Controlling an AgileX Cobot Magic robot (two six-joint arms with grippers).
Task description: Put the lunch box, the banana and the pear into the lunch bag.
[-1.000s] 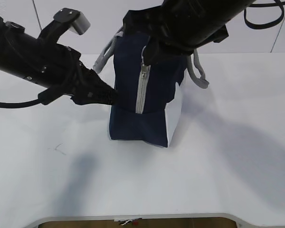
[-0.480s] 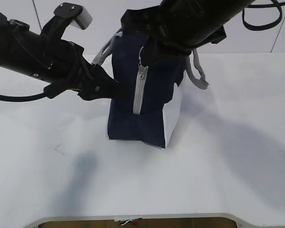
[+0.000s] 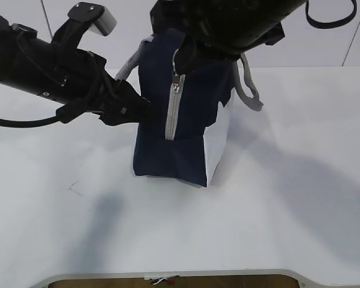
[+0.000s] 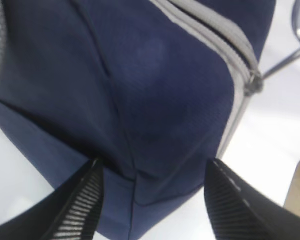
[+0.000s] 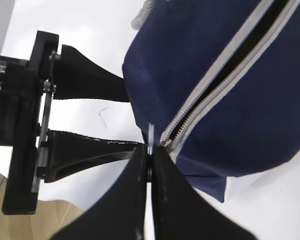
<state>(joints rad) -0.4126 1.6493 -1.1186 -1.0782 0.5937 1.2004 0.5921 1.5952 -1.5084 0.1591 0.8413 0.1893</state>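
My left gripper is to pinch the bag's side fold (image 4: 132, 172) before my right gripper pulls further, since the zipper gapes above its pull and the bag's side stands loose.
The navy lunch bag (image 3: 189, 123) stands on the white table with its grey zipper end facing me. My right gripper (image 3: 181, 63) hangs over the bag's top, shut on the metal zipper pull (image 5: 150, 131). Behind the slider the zipper (image 5: 225, 65) gapes open. My left gripper (image 3: 143, 112) reaches in from the left, open, its two fingers astride the bag's lower end (image 4: 155, 165). One ribbed finger (image 4: 87, 195) lies against the fabric. The other finger (image 4: 230, 200) stands clear over the table. The lunch box, the banana and the pear are out of view.
A grey rope handle (image 3: 251, 90) hangs off each side of the bag. A small pen mark (image 3: 76, 188) lies on the table at the left. The table's front edge (image 3: 168, 275) runs along the bottom. A black cable (image 3: 330, 23) loops at the top right.
My left gripper has moved up and in against the bag and spread wider. The right gripper has risen a little with the zipper pull, and the bag has shifted slightly left.
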